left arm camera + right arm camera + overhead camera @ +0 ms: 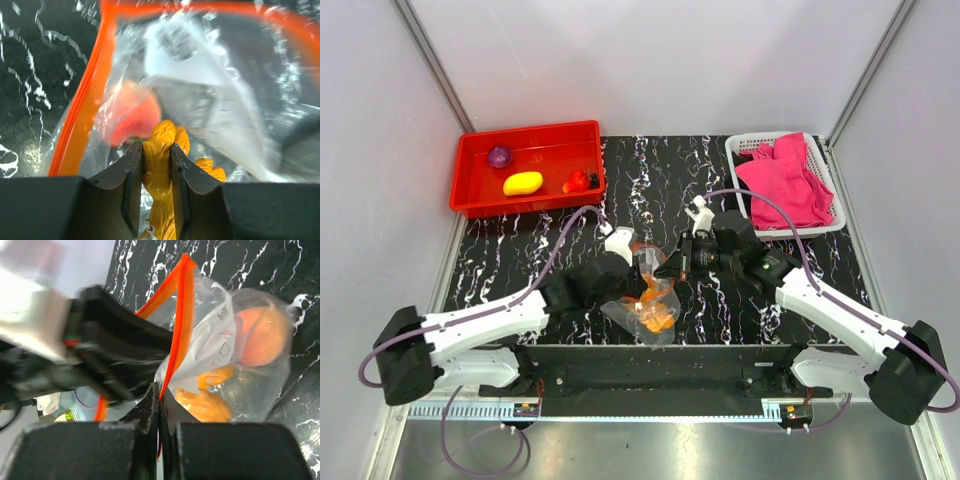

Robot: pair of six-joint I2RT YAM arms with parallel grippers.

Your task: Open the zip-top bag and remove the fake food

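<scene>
Next, I let go of the cluster of orange bits with my left gripper between the yellow oval fruit and the red piece [557, 181].
The clear zip-top bag [655, 297] lies mid-table between the arms, its mouth open. My right gripper [159, 397] is shut on the bag's orange-red zip strip [176, 340] and holds that edge up. My left gripper [157, 150] reaches inside the bag's mouth and is shut on the cluster of orange bits [161, 170]. An orange peach-like ball [260, 335] sits deeper in the bag and shows blurred in the left wrist view [135, 117]. More orange bits [205, 405] lie in the bag. A purple piece [499, 156], a yellow oval fruit [523, 183] and a red piece [577, 181] lie in the red tray [530, 136].
A white basket [746, 146] with a pink cloth [785, 180] stands at the back right. The red tray is at the back left. Grey walls close in both sides and the back.
</scene>
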